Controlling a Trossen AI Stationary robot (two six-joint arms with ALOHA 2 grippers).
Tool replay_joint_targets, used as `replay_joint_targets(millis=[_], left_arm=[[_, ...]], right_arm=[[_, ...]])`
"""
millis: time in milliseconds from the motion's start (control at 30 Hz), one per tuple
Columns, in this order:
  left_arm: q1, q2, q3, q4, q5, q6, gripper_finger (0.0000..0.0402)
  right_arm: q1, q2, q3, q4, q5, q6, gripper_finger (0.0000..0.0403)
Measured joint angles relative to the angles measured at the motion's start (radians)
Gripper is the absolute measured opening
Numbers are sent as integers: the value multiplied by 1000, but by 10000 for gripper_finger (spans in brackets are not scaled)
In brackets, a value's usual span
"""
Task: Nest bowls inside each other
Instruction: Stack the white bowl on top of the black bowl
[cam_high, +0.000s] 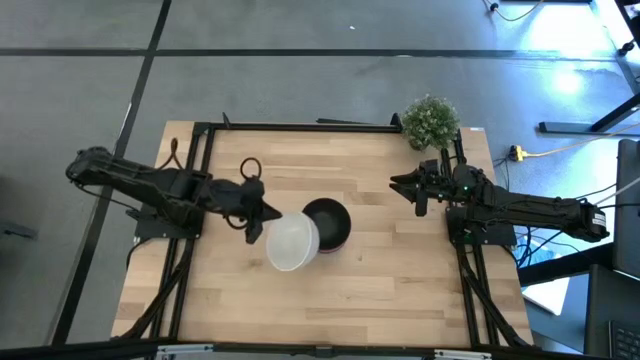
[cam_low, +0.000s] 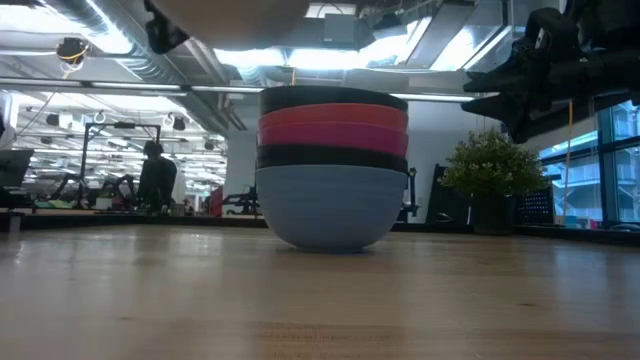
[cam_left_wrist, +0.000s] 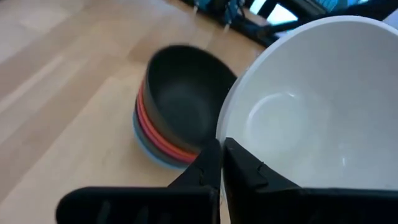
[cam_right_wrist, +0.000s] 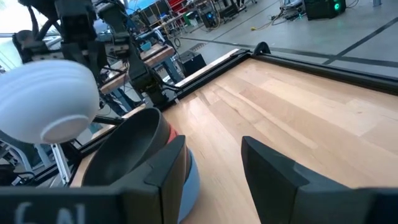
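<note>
Next, I let go of the white bowl with my left gripper inside the black bowl on top of the stack (cam_high: 323, 228) (cam_left_wrist: 189, 102).
A stack of nested bowls (cam_high: 330, 225) stands mid-table: blue at the bottom (cam_low: 330, 205), then black, magenta-pink, red, and a black one on top (cam_left_wrist: 186, 99). My left gripper (cam_high: 262, 222) is shut on a white bowl (cam_high: 292, 241), carried in the air just left of and nearer than the stack; it also shows in the left wrist view (cam_left_wrist: 317, 106) and the right wrist view (cam_right_wrist: 46, 102). My right gripper (cam_high: 405, 185) hangs open above the table's right side, away from the bowls. My left gripper pinches the white bowl's rim (cam_left_wrist: 222, 134) on its left side, one finger inside the bowl and one outside. The fingers slant down from the table's left. The bowl is lifted clear of the table, mouth up, held beside the stack.
A small green potted plant (cam_high: 430, 120) stands at the table's far right corner, near my right arm. A black frame (cam_high: 300, 127) runs along the table's far edge. Bare wood lies near and right of the stack. A person (cam_low: 155, 175) sits in the room beyond.
</note>
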Motion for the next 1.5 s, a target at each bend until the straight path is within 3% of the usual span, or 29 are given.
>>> replay_joint_targets(millis=[333,433,733,1067,1233,1500], left_arm=[[165,62,55,8,129,122,0],[189,120,145,-16,152,196,0],[251,362,445,-331,176,305,0],[297,588,675,-491,251,402,0],[298,667,748,-573,249,417,0],[300,719,761,-568,267,434,0]], right_arm=[[0,0,0,0,0,-16,158],[0,0,0,0,0,-18,158],[0,0,0,-6,0,-35,158],[0,0,0,-7,0,-43,158],[0,0,0,-7,0,-59,158],[0,0,0,-7,0,-67,158]])
